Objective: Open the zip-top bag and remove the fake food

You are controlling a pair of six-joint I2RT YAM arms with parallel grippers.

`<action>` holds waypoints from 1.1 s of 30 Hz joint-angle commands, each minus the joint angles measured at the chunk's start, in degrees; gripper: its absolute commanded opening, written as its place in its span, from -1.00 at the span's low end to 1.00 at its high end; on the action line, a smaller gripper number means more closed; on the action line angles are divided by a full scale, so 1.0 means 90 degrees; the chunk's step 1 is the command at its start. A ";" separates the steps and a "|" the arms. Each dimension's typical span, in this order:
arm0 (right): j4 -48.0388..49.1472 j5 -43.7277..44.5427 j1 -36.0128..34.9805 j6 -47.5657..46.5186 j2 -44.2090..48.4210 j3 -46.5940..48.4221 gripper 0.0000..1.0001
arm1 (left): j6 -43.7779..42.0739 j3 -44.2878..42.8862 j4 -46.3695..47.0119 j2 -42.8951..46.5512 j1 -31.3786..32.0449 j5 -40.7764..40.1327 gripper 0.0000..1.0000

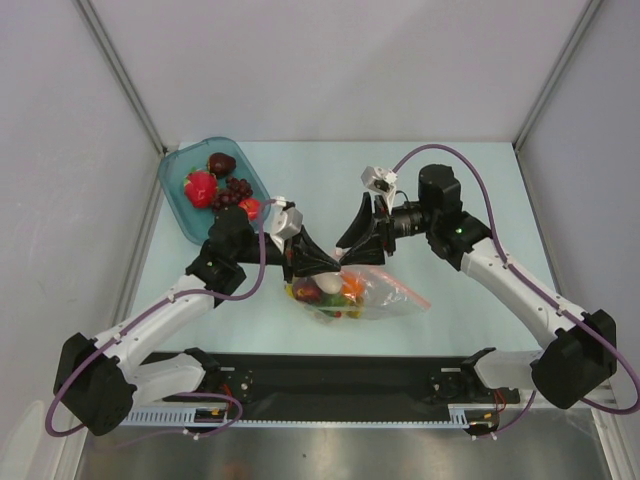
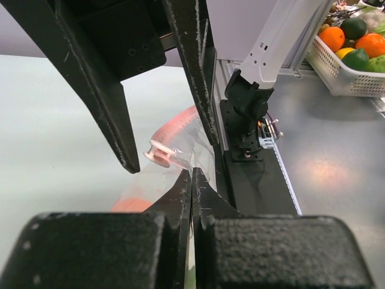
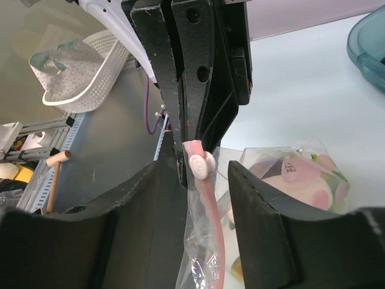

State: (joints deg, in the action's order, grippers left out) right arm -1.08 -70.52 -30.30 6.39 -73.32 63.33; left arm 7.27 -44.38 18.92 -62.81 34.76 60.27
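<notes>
I need to open my left gripper, as it pinches only thin film beside the leaning slider, and take the zip strip's end [image 3: 193,146] before pulling the slider with my right gripper.
The zip-top bag [image 1: 375,298] lies at mid-table, clear, with fake food [image 1: 330,290] inside. My left gripper [image 1: 322,264] is shut on the thin film at the bag's end corner, the pinch showing in the left wrist view [image 2: 192,176]. The pinkish zip strip [image 3: 212,217] rises from that pinch, with its pale slider [image 3: 200,164] at the top. My right gripper [image 3: 201,171] is open and straddles the slider, with a gap on each side. Its fingers [image 2: 117,138] show in the left wrist view, and pink and white toy pieces [image 3: 301,177] show through the bag.
A teal tray [image 1: 178,205] at the back left holds strawberries and dark grapes. Off the table stand a white basket of fruit [image 2: 343,66], another white basket [image 3: 90,78] and a small hammer [image 3: 54,159]. The black base rail [image 1: 330,380] runs along the near edge.
</notes>
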 commanded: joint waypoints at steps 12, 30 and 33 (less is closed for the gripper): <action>0.0384 -0.0113 -0.0041 0.0032 0.0188 0.0161 -0.54 | -0.0388 -0.0323 -0.0110 0.0006 0.0151 0.0061 -0.99; 0.0140 -0.0075 -0.0060 -0.0251 0.0266 0.0170 -0.96 | -0.0348 -0.0547 -0.0227 -0.0248 0.0190 -0.0349 -0.03; -0.0124 -0.0045 -0.0061 -0.0300 0.0305 0.0190 -0.97 | -0.0348 -0.0616 -0.0198 -0.0355 0.0249 -0.0369 -0.04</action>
State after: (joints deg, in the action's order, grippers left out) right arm -1.41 -70.91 -30.55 4.89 -72.42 63.33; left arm 5.06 -46.94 15.42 -65.39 36.10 57.12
